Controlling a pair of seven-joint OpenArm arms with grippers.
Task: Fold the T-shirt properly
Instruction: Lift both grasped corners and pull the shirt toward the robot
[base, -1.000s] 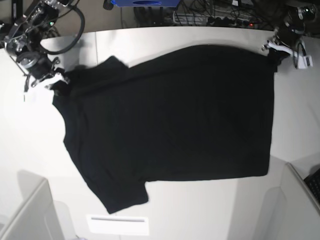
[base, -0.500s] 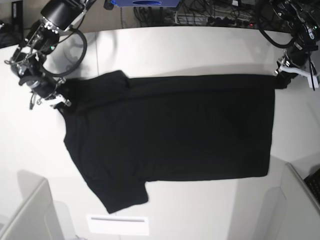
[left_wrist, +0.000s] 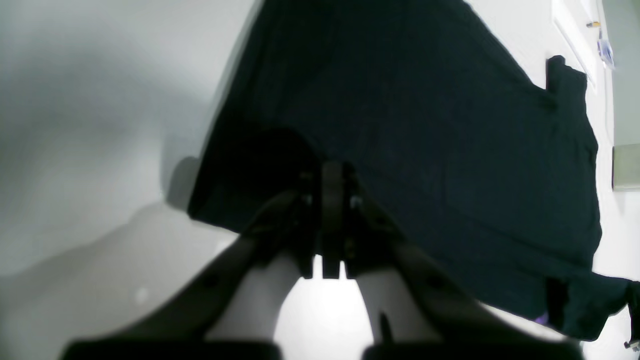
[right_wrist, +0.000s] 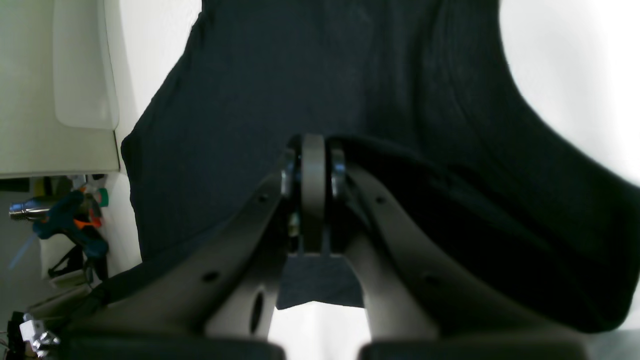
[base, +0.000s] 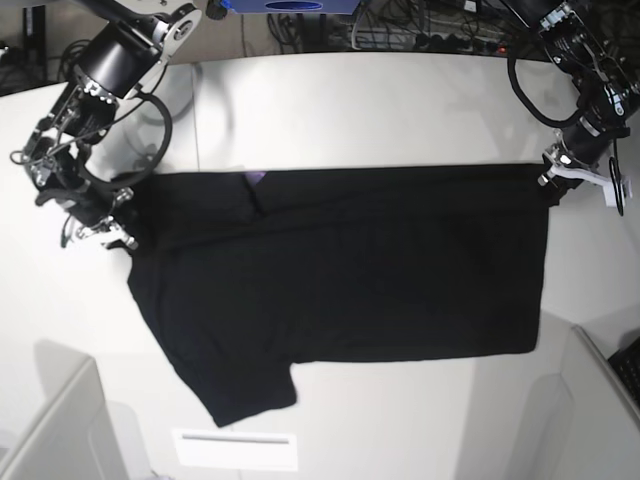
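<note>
Next, my left gripper releases the cloth on the black T-shirt's side edge (base: 538, 226) (left_wrist: 315, 114), just beyond the corner nearest me.
The black T-shirt (base: 340, 270) lies spread on the white table (base: 400, 110), its far part lifted and doubled over toward the front. A sliver of purple print (base: 255, 177) shows at the folded edge. My left gripper (base: 551, 187) is at the shirt's far right corner, shut on the cloth. My right gripper (base: 122, 236) is at the far left corner by the sleeve, also shut on the cloth. In the left wrist view the gripper (left_wrist: 332, 172) pinches the T-shirt (left_wrist: 425, 125). In the right wrist view the gripper (right_wrist: 313, 145) pinches a fold of the T-shirt (right_wrist: 325, 65).
A white strip (base: 235, 448) lies near the front edge. Grey partitions stand at the front left (base: 55, 430) and front right (base: 600, 400). Cables (base: 420, 30) run behind the table. Tools (right_wrist: 65, 225) and a pale bin (right_wrist: 85, 65) sit off the table's side.
Both grippers have drawn the shirt's far edge toward the front, so the folded edge now lies lower across the table. A bit of purple print has come into sight.
</note>
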